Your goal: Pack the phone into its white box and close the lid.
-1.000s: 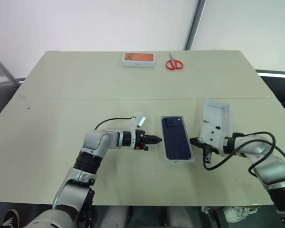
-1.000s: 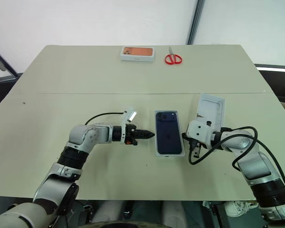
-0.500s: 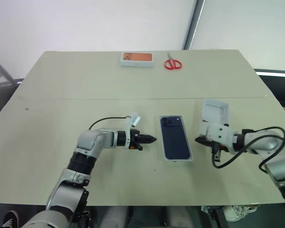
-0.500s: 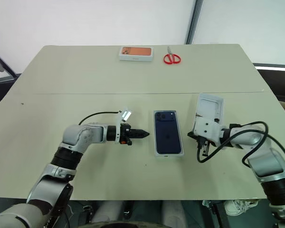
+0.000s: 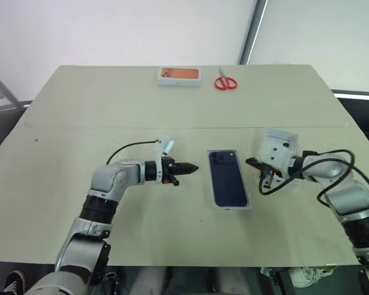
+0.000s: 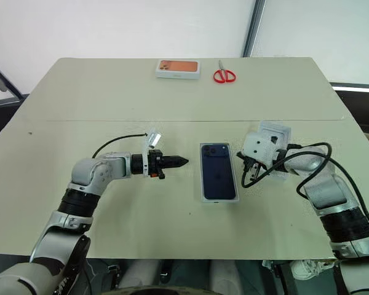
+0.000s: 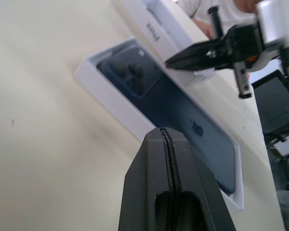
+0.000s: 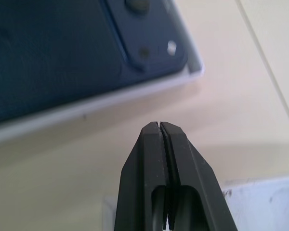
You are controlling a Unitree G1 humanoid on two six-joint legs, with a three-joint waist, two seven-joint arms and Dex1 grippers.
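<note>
The white lid is upside down; my right gripper needs to back off the box, open, pinch the lid's side (image 7: 153,32) and bring it to my left gripper.
The dark navy phone (image 5: 227,184) lies camera side up inside the shallow white box (image 5: 230,208) at the table's middle. To the box's right, the white lid (image 5: 281,140) lies on the table, partly hidden by my right wrist. My right gripper (image 5: 249,162) is shut on nothing; it reaches over the lid's near edge and points at the box's far right corner. In the right wrist view its fingertips (image 8: 159,127) hover short of the box rim (image 8: 86,108). My left gripper (image 5: 194,166) is shut and empty, pointing at the box from the left with a gap between.
A white box with an orange top (image 5: 179,75) and red scissors (image 5: 226,83) lie at the table's far edge. Black cables loop off both wrists. A seam (image 5: 111,127) crosses the tabletop behind the arms.
My left gripper has drawn back from the box toward the left and risen a little. My right gripper has moved farther up the table beside the lid, to the box's far right corner.
</note>
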